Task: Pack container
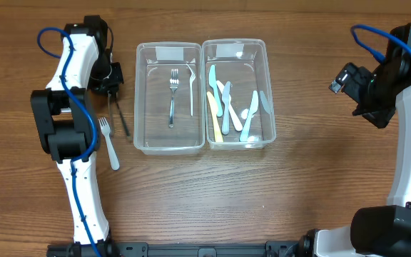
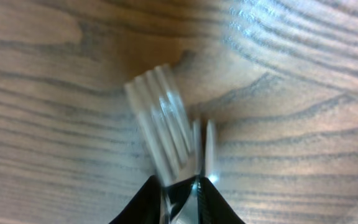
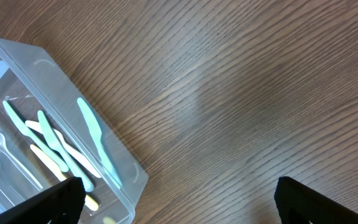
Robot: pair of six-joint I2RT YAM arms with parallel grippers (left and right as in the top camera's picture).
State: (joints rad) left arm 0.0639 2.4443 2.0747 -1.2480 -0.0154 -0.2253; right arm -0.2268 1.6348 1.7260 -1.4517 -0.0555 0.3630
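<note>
My left gripper has a flat silver fork lying partly under the upper fork at its fingers, so it should open and take only the upper fork [image 2: 206, 149] first.
Two clear containers stand side by side: the left one [image 1: 140, 100] holds a silver fork and a white fork [image 1: 173, 96], the right one [image 1: 269, 93] holds several blue, yellow and white knives [image 1: 227, 107]. My left gripper [image 1: 113, 87] is low over the table to the left of them. In the left wrist view its fingers [image 2: 182, 190] are shut on the neck of another silver fork [image 2: 160, 124], whose tines point away and look blurred. My right gripper [image 1: 348, 80] hangs to the right of the containers, open [image 3: 179, 205] with nothing between its fingers.
A white plastic fork [image 1: 108, 143] lies on the wood just left of the containers, near the left arm's dark elbow [image 1: 63, 128]. The right container's corner [image 3: 126, 171] shows beside the right gripper's left finger.
</note>
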